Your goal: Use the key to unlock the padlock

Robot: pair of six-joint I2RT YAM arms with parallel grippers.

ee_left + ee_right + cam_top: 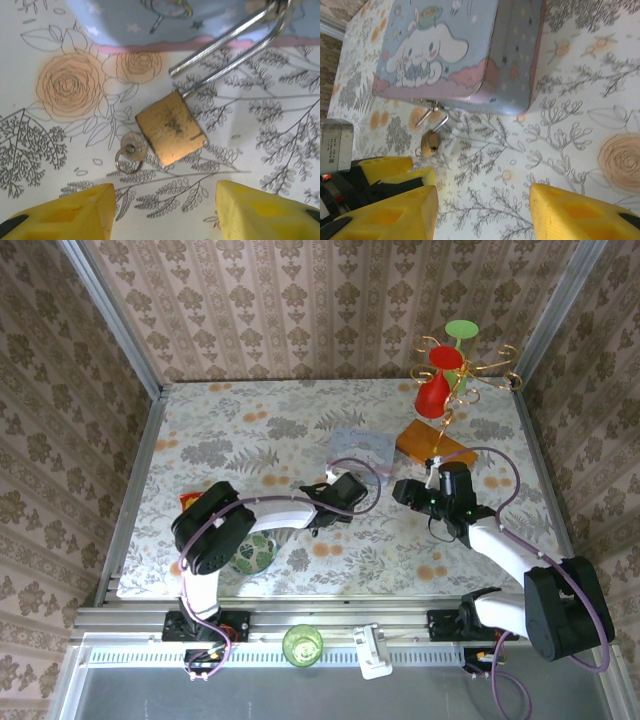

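The open shackle hooks through the tin's latch, so my left gripper needs to take the brass padlock (171, 129) by its body and draw the shackle free.
The small brass padlock (171, 127) lies flat on the floral tablecloth. Its thin silver shackle (225, 42) is hooked through the latch of the pale blue cartoon tin (150, 20). One shackle leg ends free, clear of the body. The key (132, 145), with its small ring, lies with its round head against the padlock's bottom edge; I cannot tell whether its blade is in the keyhole. My left gripper (162, 215) hovers just short of the padlock, open and empty. My right gripper (482, 210) is open and empty, farther from the padlock (430, 142) and the tin (455, 50).
An orange box (435, 443) lies right of the tin (362, 448), with a wire stand holding red and green glasses (445, 370) on top of it. A round green object (252, 552) and a red-and-yellow packet (187, 500) sit by the left arm.
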